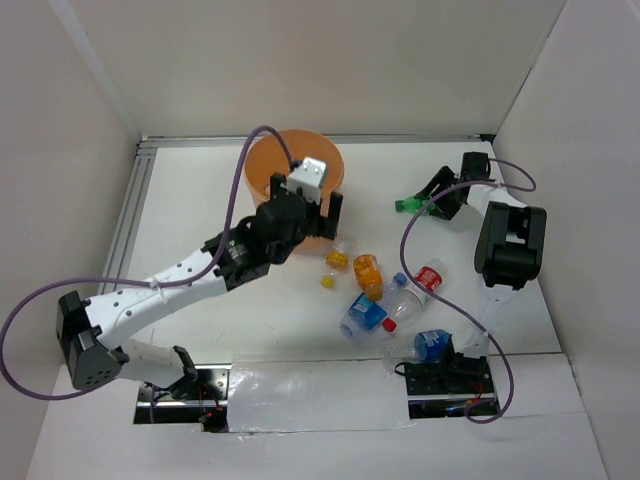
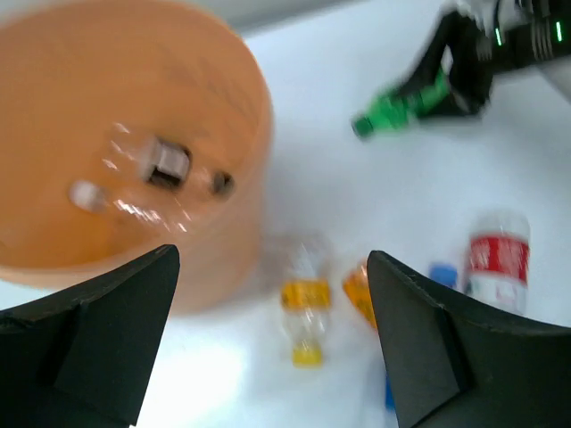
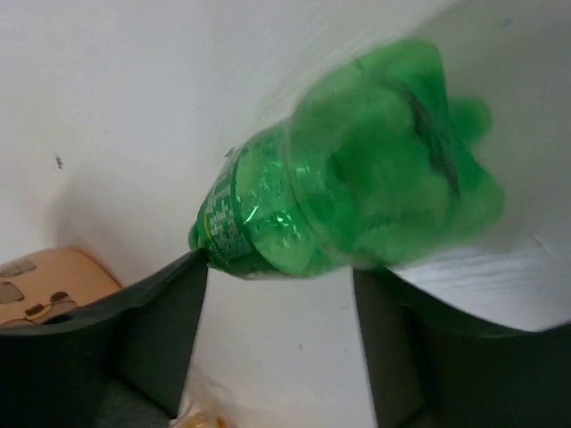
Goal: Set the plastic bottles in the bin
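Observation:
My left gripper should close on the neck (image 1: 329,276) (image 2: 306,341) by the yellow cap of the tiny yellow-orange bottle that lies next to the orange bin.
The orange bin (image 1: 285,165) stands at the back centre, with a clear bottle (image 2: 147,169) lying inside it. My left gripper (image 1: 328,215) hovers at the bin's right front edge, open and empty (image 2: 272,259). Below it lie a tiny yellow-orange bottle (image 2: 306,308) and the orange bottle (image 1: 367,272). My right gripper (image 1: 438,200) is at the green bottle (image 1: 412,205), which is blurred. In the right wrist view its fingers stand apart (image 3: 281,263) and the green bottle (image 3: 348,187) lies across their tips, not clasped between them.
Clear bottles lie in a cluster at centre right: one with a red label (image 1: 427,279) and two with blue labels (image 1: 362,315), (image 1: 432,344). White walls close in the table on three sides.

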Tool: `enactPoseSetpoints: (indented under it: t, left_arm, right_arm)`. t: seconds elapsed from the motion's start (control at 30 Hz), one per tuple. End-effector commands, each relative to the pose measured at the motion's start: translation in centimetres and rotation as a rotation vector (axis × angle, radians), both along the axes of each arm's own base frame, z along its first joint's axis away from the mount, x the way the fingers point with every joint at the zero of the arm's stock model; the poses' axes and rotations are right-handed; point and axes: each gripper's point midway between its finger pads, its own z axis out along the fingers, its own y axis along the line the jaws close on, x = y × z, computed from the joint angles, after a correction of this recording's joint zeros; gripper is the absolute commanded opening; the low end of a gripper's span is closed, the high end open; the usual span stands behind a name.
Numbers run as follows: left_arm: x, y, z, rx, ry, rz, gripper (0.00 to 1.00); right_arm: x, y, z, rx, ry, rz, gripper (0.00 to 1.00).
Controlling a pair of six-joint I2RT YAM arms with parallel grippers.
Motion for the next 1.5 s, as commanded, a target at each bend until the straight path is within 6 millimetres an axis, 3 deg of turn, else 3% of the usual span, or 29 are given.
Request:
enactPoseSetpoints:
  t: [0.0, 0.1, 0.13, 0.27, 0.4, 0.5, 0.63, 0.67, 0.7, 0.73, 0.77, 0.8, 0.83, 0.93, 0.97, 1.03, 1.1, 1.13, 1.17, 1.23, 1.27, 1.33, 1.37, 1.4, 1.47]
  left_arm:
    - [-3.2, -1.5, -6.2, 0.033, 0.11, -0.052, 0.98]
    - [-5.6, -2.5, -10.4, 0.041, 0.18, -0.065, 0.98]
    - [-5.8, -2.8, -11.6, 0.05, 0.195, -0.059, 0.98]
    - [-6.2, -3.8, -15.5, 0.108, 0.239, -0.057, 0.98]
    - [-5.3, -5.0, -16.6, 0.133, 0.238, -0.05, 1.0]
    - [-4.7, -5.5, -16.1, 0.117, 0.231, -0.042, 1.0]
    - [-4.3, -6.0, -16.3, 0.117, 0.221, -0.046, 1.0]
    - [-4.0, -5.8, -16.6, 0.124, 0.226, -0.037, 1.0]
    - [-4.0, -5.8, -16.6, 0.124, 0.226, -0.036, 1.0]
    - [-4.0, -5.8, -16.6, 0.124, 0.226, -0.036, 1.0]
    - [-4.1, -5.9, -16.7, 0.123, 0.23, -0.045, 1.0]
    - [-4.2, -5.7, -17.1, 0.132, 0.236, -0.044, 1.0]
    - [-4.2, -5.7, -16.7, 0.123, 0.23, -0.045, 1.0]
    - [-4.6, -5.5, -16.9, 0.115, 0.248, -0.045, 1.0]
    - [-4.7, -5.2, -16.9, 0.116, 0.248, -0.045, 1.0]
    - [-4.9, -4.9, -17.0, 0.112, 0.255, -0.04, 1.0]
    - [-5.0, -4.5, -16.9, 0.112, 0.25, -0.032, 1.0]
    - [-5.0, -4.2, -16.6, 0.107, 0.25, -0.021, 1.0]
    - [-5.1, -4.0, -17.0, 0.115, 0.255, -0.02, 1.0]
    - [-5.5, -3.7, -16.8, 0.112, 0.254, -0.014, 1.0]
    - [-5.6, -3.5, -17.2, 0.112, 0.262, -0.01, 1.0]
    - [-5.6, -3.2, -16.6, 0.098, 0.256, 0.002, 1.0]
    - [-6.0, -3.2, -17.0, 0.108, 0.261, -0.006, 1.0]
    - [-6.0, -2.9, -17.3, 0.118, 0.259, 0.005, 1.0]
    - [-6.0, -2.6, -17.2, 0.121, 0.247, 0.011, 1.0]
  right_arm:
    - [-1.5, -2.3, -4.3, -0.066, 0.139, -0.089, 0.63]
    - [-1.7, -2.3, -4.0, -0.074, 0.128, -0.079, 0.45]
    - [-2.0, -2.5, -3.9, -0.091, 0.129, -0.076, 0.35]
    - [-3.8, -3.7, -4.3, -0.11, 0.142, -0.086, 0.21]
    - [-5.0, -4.1, -3.3, -0.12, 0.119, -0.042, 0.08]
    - [-5.8, -4.2, -2.5, -0.138, 0.1, -0.013, 0.03]
    - [-5.8, -3.8, 0.6, -0.167, 0.009, 0.06, 0.0]
    - [-5.7, -3.7, 1.4, -0.177, -0.016, 0.086, 0.07]
    - [-5.6, -3.8, 2.9, -0.195, -0.055, 0.09, 0.2]
    - [-5.3, -3.8, 3.8, -0.204, -0.083, 0.088, 0.39]
    - [-5.1, -4.1, 4.5, -0.219, -0.103, 0.079, 0.74]
    - [-4.8, -4.2, 5.0, -0.226, -0.123, 0.077, 0.9]
    - [-4.6, -4.4, 5.3, -0.236, -0.129, 0.07, 0.99]
    - [-2.7, -5.1, 6.4, -0.241, -0.152, 0.032, 1.0]
    - [-2.6, -5.6, 5.1, -0.223, -0.107, 0.02, 1.0]
    - [-1.2, -6.0, 5.3, -0.211, -0.111, -0.015, 1.0]
    - [-0.4, -6.3, 3.3, -0.187, -0.062, -0.047, 1.0]
    - [0.8, -6.6, 3.8, -0.185, -0.08, -0.057, 1.0]
    - [1.2, -6.8, 2.4, -0.178, -0.055, -0.055, 1.0]
    - [3.0, -7.1, 2.8, -0.157, -0.073, -0.088, 1.0]
    - [3.4, -7.5, 1.4, -0.164, -0.049, -0.096, 1.0]
    - [4.5, -7.9, 1.1, -0.162, -0.045, -0.116, 1.0]
    - [5.7, -7.6, 1.7, -0.161, -0.069, -0.114, 1.0]
    - [5.7, -7.8, 0.5, -0.166, -0.039, -0.12, 1.0]
    - [6.3, -7.8, 0.3, -0.186, -0.039, -0.124, 1.0]
